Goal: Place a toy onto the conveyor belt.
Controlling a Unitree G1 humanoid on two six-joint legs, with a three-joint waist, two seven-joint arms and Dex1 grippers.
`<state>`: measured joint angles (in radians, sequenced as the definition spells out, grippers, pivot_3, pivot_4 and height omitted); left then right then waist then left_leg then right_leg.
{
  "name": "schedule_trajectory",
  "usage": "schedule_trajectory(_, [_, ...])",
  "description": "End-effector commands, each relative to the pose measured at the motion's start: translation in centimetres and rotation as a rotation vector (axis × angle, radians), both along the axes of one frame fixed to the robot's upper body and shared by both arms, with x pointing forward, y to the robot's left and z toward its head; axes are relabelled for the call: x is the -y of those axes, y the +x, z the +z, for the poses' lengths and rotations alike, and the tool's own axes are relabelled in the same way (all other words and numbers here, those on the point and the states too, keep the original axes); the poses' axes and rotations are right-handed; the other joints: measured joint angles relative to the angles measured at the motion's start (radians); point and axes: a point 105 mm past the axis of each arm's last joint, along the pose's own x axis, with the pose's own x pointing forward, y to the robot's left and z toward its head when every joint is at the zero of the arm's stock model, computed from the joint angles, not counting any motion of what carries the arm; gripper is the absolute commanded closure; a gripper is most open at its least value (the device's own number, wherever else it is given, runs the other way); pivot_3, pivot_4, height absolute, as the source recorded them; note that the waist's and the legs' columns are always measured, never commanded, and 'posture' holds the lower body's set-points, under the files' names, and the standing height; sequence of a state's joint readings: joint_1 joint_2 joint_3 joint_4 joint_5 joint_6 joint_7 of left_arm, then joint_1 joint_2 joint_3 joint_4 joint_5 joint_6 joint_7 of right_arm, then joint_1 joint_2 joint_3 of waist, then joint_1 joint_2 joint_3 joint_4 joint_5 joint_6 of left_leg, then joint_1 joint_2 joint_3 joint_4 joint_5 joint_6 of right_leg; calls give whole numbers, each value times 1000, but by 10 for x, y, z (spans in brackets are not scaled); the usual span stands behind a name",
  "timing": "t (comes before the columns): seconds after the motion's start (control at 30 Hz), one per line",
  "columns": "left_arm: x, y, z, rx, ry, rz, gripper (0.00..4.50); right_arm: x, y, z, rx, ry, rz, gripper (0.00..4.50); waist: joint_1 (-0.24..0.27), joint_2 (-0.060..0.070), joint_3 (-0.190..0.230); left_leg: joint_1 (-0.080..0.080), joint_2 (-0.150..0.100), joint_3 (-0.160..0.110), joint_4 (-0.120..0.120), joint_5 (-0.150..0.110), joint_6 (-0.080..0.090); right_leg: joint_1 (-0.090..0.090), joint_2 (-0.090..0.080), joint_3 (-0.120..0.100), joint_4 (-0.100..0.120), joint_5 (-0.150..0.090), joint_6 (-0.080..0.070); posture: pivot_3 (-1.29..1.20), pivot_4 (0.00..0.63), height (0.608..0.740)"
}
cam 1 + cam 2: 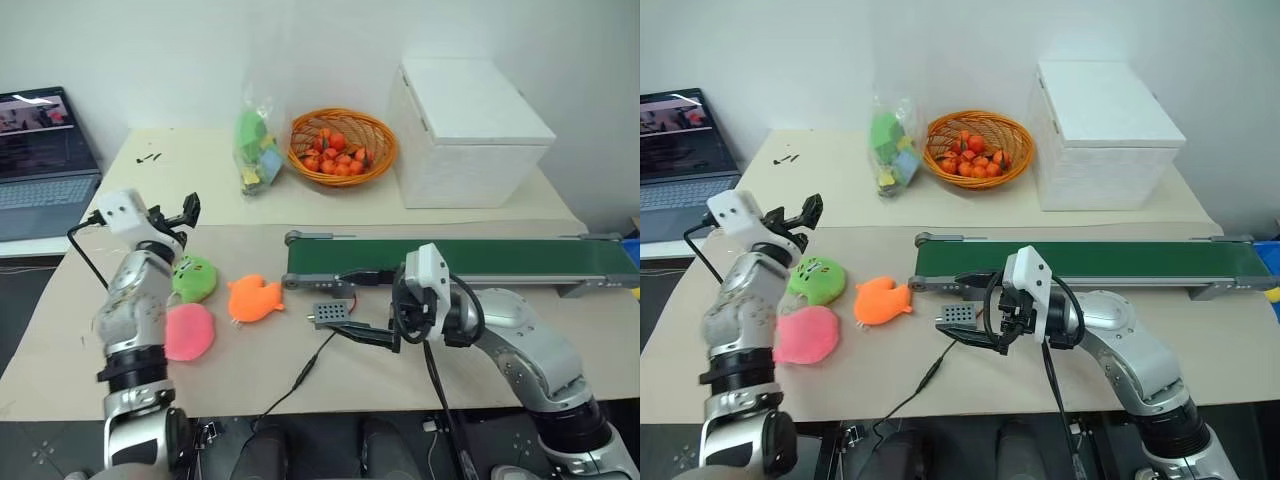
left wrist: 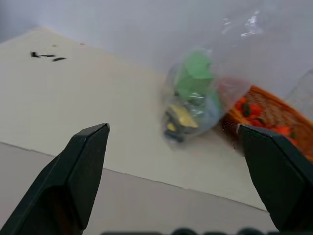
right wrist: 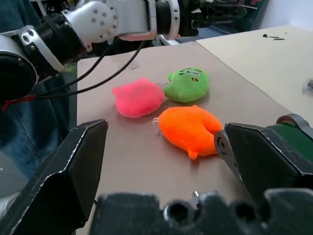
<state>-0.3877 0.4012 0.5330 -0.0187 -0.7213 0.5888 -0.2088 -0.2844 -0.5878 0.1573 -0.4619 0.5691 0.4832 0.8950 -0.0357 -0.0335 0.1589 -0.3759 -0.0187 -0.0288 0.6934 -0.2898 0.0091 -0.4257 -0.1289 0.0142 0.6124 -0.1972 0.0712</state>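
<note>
The pink toy has its near side (image 1: 187, 349) away from the lime-green plush. My left gripper needs to go there next and close on it.
The pink toy (image 1: 190, 332) lies on the tan table near its front left, touching the lime-green plush (image 1: 197, 277); my left forearm covers its left edge. The dark-green conveyor belt (image 1: 470, 259) runs across the right half of the table. My left gripper (image 1: 186, 211) is raised above the table behind the green plush, open and empty, pointing toward the back. My right gripper (image 1: 966, 334) hovers low in front of the belt's left end, open and empty, pointing left at the plush toys. In the right wrist view the toy (image 3: 138, 97) lies beyond the orange plush (image 3: 190, 129).
An orange plush (image 1: 253, 298) lies between the toy and the belt. A small grey box (image 1: 332, 312) with a black cable sits by the right gripper. At the back stand a bag of blocks (image 1: 257, 150), a fruit basket (image 1: 342, 147), a white box (image 1: 465, 130) and a laptop (image 1: 40, 160).
</note>
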Motion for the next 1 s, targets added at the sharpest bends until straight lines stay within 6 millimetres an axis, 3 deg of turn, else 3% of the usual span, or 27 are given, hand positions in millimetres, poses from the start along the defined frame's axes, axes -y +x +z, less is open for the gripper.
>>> schedule_trajectory(0.03, [-37,-45,27,61,-68,-19,35,6,2,5,22,17,-17,0,-7,0,0,0,0,0,-1,0,0,-1,0,0,1,0,0,0,150,727])
schedule_trajectory(0.13, [-45,-75,35,93,-139,-73,35,11,5,3,5,20,-39,0,-7,0,0,1,1,0,0,0,0,-1,1,0,1,0,0,0,150,727])
schedule_trajectory(0.2, [-50,-94,27,91,-239,-90,35,13,6,1,-3,15,-44,0,5,1,0,2,1,0,0,-1,0,2,0,-1,-1,0,0,0,150,727])
schedule_trajectory(0.37, [-21,-173,-50,-30,-605,-226,35,19,9,-3,-14,-5,-57,0,14,1,0,7,1,2,0,-2,-1,4,-1,1,-2,-1,-1,0,150,727])
schedule_trajectory(0.5, [-13,-202,-126,-195,-767,-55,35,23,15,-3,-28,-6,-89,0,31,0,1,7,1,4,0,-4,-1,4,-1,-1,-2,-3,-4,0,150,727])
schedule_trajectory(0.6, [-9,-211,-154,-202,-857,20,35,21,12,-1,-36,9,-78,0,47,2,0,7,1,5,1,-4,-2,6,0,-6,-1,-5,-12,0,150,727])
schedule_trajectory(0.73, [-3,-206,-169,-218,-864,32,35,21,10,1,-40,22,-74,0,48,3,-2,8,1,4,3,-3,-2,8,1,-6,-1,-6,-14,0,150,727])
schedule_trajectory(1.0, [2,-179,-156,-191,-840,-41,35,24,15,6,-21,28,-92,0,48,6,-4,7,1,2,3,-2,-1,7,1,-6,-1,-5,-12,0,150,727])
